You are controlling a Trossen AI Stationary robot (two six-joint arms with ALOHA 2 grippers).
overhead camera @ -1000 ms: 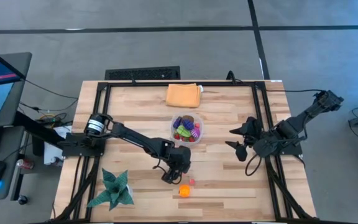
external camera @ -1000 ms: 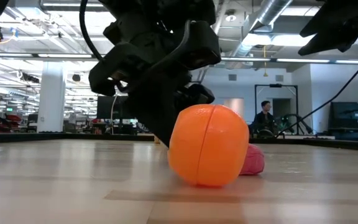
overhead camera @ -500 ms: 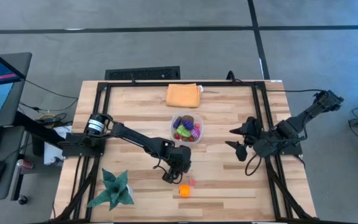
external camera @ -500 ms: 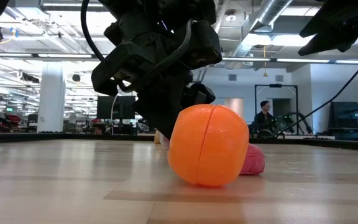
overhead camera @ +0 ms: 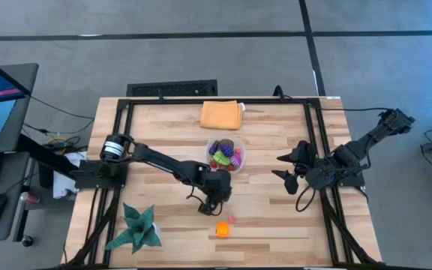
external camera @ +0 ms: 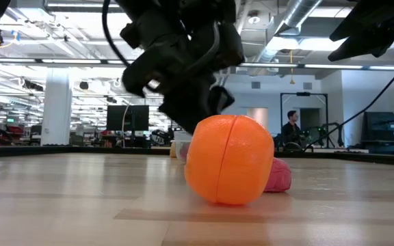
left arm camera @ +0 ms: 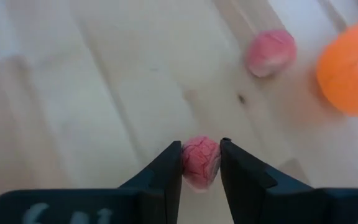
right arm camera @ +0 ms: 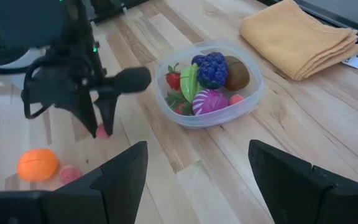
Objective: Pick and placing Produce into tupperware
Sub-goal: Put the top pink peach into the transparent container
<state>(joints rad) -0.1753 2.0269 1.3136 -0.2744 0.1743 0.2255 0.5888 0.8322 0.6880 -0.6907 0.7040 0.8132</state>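
The robot's left gripper will release the small pinkish-red piece, now low over the table's near middle, between the red pieces along the tupperware's near edge [overhead camera: 219, 166].
My left gripper [overhead camera: 207, 209] is shut on a small pinkish-red piece of produce [left arm camera: 200, 163], low over the table's near middle. On the wood just in front of it rest an orange fruit [overhead camera: 222, 229] and another small pink piece [overhead camera: 232, 220]. The clear tupperware [overhead camera: 226, 155] stands at the table's middle and holds several pieces: purple, green, magenta, brown and red. My right gripper [overhead camera: 283, 169] hovers open to the right of the tupperware with nothing between its fingers. My left gripper pinches the small pinkish-red piece by its two opposite sides [left arm camera: 186, 163] between its two fingers [left arm camera: 166, 168]. The fingers slant down at it from the table's left. The piece sits at their free ends, close above the wood; the orange fruit hides the gap beneath it in the low view.
A folded orange cloth [overhead camera: 222, 115] lies at the far edge behind the tupperware. A green spiky plant [overhead camera: 135, 229] stands at the near left corner. My left gripper hangs between the tupperware and the orange fruit.
My left gripper has risen a little from the table behind the orange fruit and edged toward the tupperware. The orange fruit and the pink piece beside it have stayed in place.
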